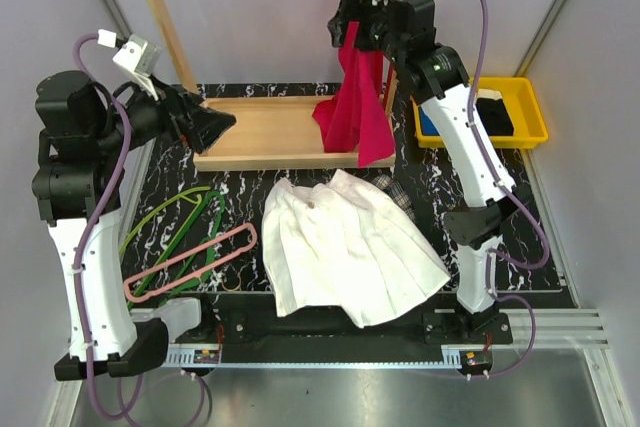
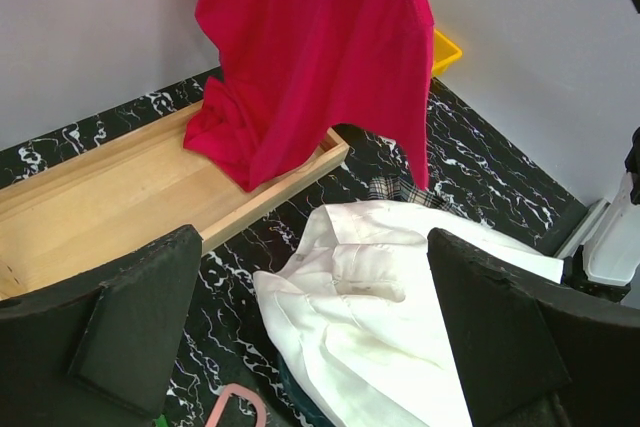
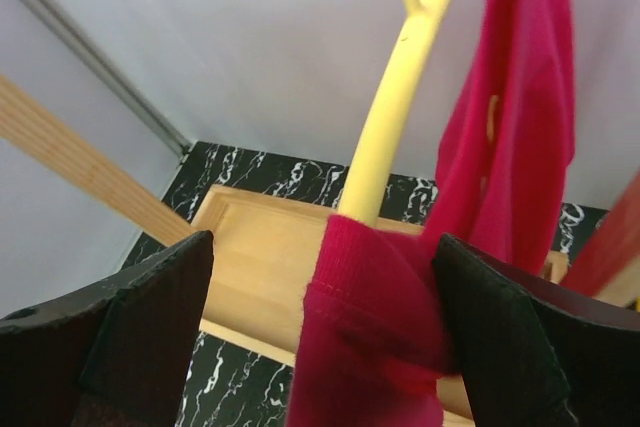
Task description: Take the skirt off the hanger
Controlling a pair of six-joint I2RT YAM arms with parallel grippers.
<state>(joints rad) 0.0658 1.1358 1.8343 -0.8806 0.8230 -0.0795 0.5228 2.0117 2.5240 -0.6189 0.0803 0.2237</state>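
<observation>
The robot's right gripper has the red shirt's collar between its fingers, so it should move up and grip the yellow hanger (image 3: 416, 25) next to the hanger's hook before lifting it off the rack.
The white pleated skirt (image 1: 350, 247) lies spread flat on the black marbled table between the two arm bases, off any hanger; its waistband (image 2: 375, 277) shows in the left wrist view. To its left the pale pink hanger (image 1: 190, 262) lies bare on the table, and its end (image 2: 238, 402) peeks in at the bottom of the left wrist view. My left gripper (image 1: 215, 125) hovers open above the table, over the left end of the wooden base, with nothing between its fingers (image 2: 315, 247). High at the rack, my right gripper (image 1: 345, 27) stands open round the red shirt's collar (image 3: 320, 247).
A red shirt (image 1: 355, 112) hangs from a pale yellow hanger (image 3: 385, 137) on the wooden rack, trailing onto its base (image 1: 260, 137). Green plastic hangers (image 1: 185, 222) lie under the pink one. A plaid garment (image 1: 400, 197) peeks from behind the skirt. A yellow bin (image 1: 520, 112) stands at back right.
</observation>
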